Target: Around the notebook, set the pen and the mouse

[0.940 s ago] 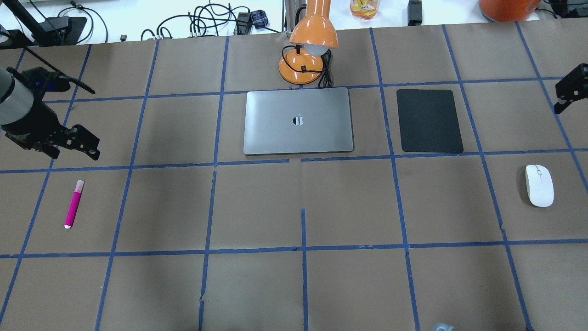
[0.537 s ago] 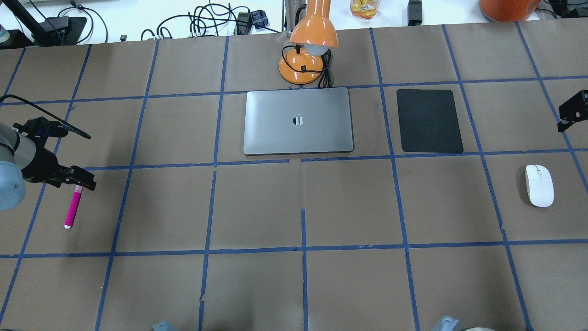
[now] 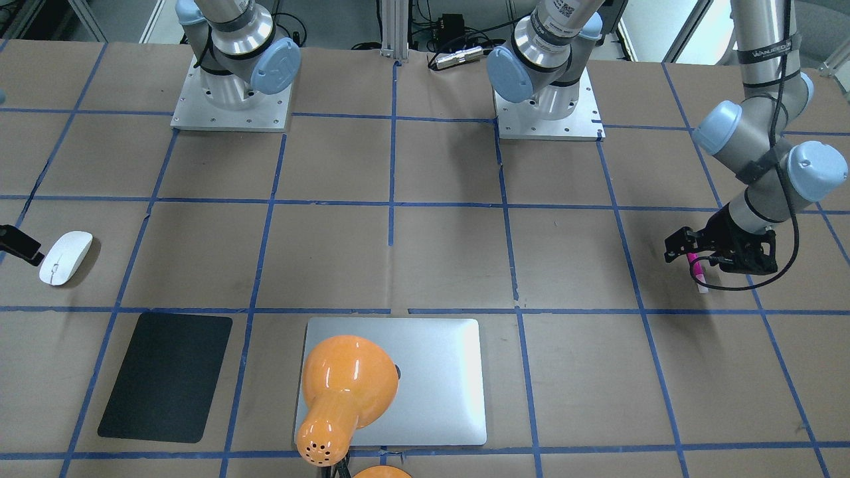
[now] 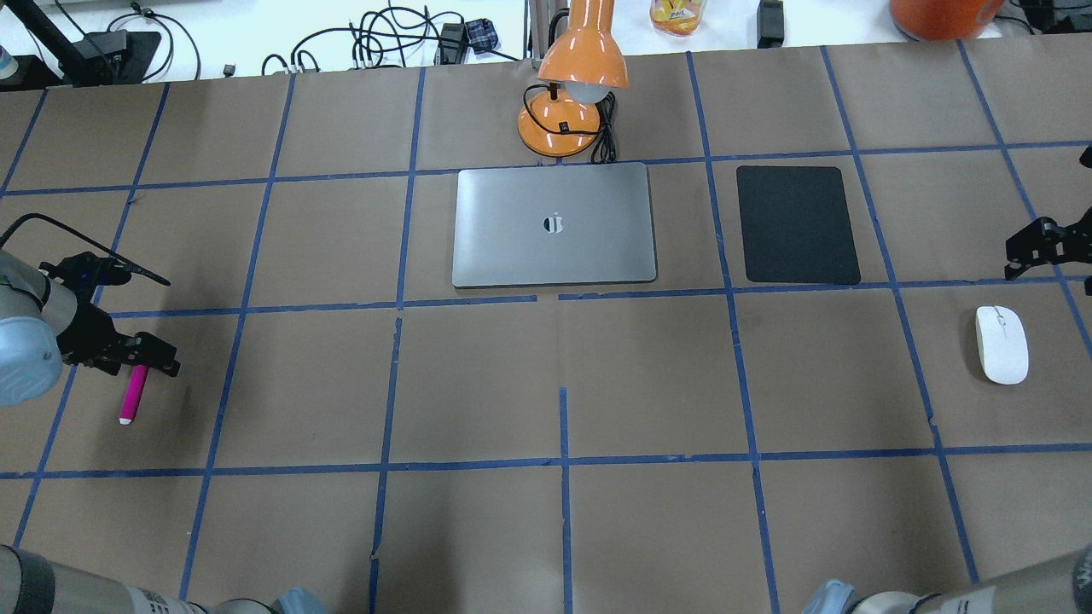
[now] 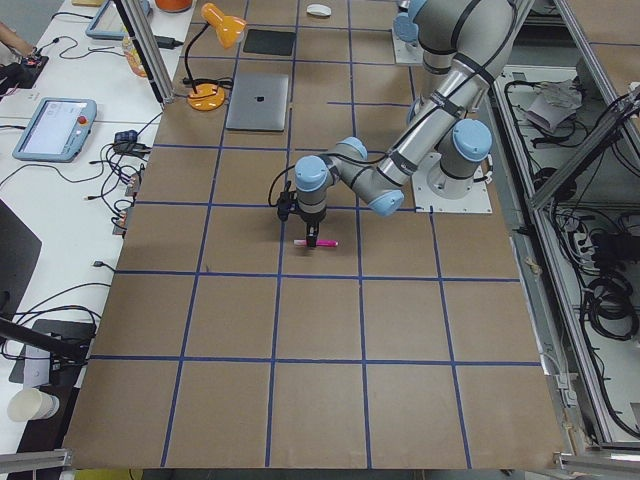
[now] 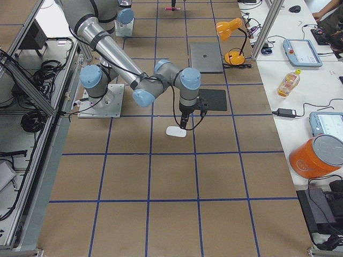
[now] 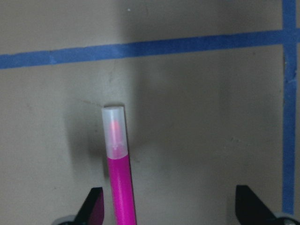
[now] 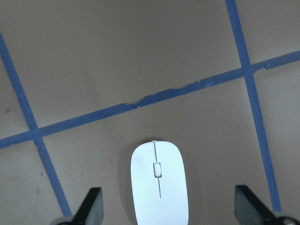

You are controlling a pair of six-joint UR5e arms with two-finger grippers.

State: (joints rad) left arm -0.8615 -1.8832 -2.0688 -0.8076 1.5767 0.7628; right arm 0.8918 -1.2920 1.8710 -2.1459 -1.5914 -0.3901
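The white mouse will be held by my right gripper, which will close on the long sides of the white mouse (image 3: pixel 67 256) (image 8: pixel 160 198) around its middle, just behind the mouse's scroll wheel.
The magenta pen (image 4: pixel 130 399) lies flat at the table's left side. My left gripper (image 4: pixel 143 356) hangs open over its magenta barrel. In the left wrist view the pen (image 7: pixel 119 183) lies between the dark fingers (image 7: pixel 93 206), close to the left one. The white mouse (image 4: pixel 1001 344) rests at the far right, and my right gripper (image 4: pixel 1028 251) stands open just beyond it. In the right wrist view the mouse (image 8: pixel 159 185) lies centred between the open fingertips (image 8: pixel 91 206). The silver notebook (image 4: pixel 554 223) lies shut at mid-table, far from both.
An orange desk lamp (image 4: pixel 570 94) stands behind the notebook, and its head overhangs the lid in the front-facing view. A thin black pad (image 4: pixel 798 223) lies right of the notebook. The arm bases (image 3: pixel 229 99) stand at the robot's side of the table.
My left gripper has come down and toward the robot, from beyond the pen to over its barrel. The right gripper has moved in from the far edge toward the mouse.
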